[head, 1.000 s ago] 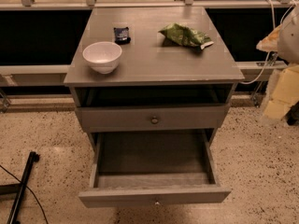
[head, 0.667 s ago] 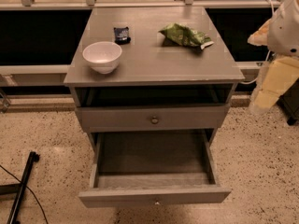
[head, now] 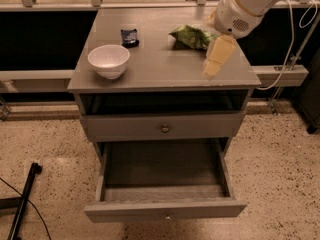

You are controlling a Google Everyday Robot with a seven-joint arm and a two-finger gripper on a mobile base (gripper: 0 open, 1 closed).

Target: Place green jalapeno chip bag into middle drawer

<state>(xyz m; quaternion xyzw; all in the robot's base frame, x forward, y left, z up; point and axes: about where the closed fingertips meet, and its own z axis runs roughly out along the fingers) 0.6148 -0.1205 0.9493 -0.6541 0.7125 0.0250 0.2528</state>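
Note:
I will close my gripper on the end (head: 209,40) of the green jalapeno chip bag that is farthest from the white bowl.
The green jalapeno chip bag (head: 191,36) lies on the grey cabinet top (head: 160,69), at the back right. My gripper (head: 215,59) hangs from the white arm that comes in from the upper right. It points down over the top's right side, just in front of and to the right of the bag, and carries nothing that I can see. The middle drawer (head: 165,210) is pulled out below, with its dark floor bare.
A white bowl (head: 108,60) stands at the top's front left and a small dark blue packet (head: 129,37) lies behind it. A shut drawer front with a round brass knob (head: 164,129) sits above the open drawer. A black stand leg (head: 22,199) lies on the floor at left.
My arm has swung in from the right edge of the view to over the cabinet top, bringing the gripper close to the green bag. The bag, bowl and drawers have not moved.

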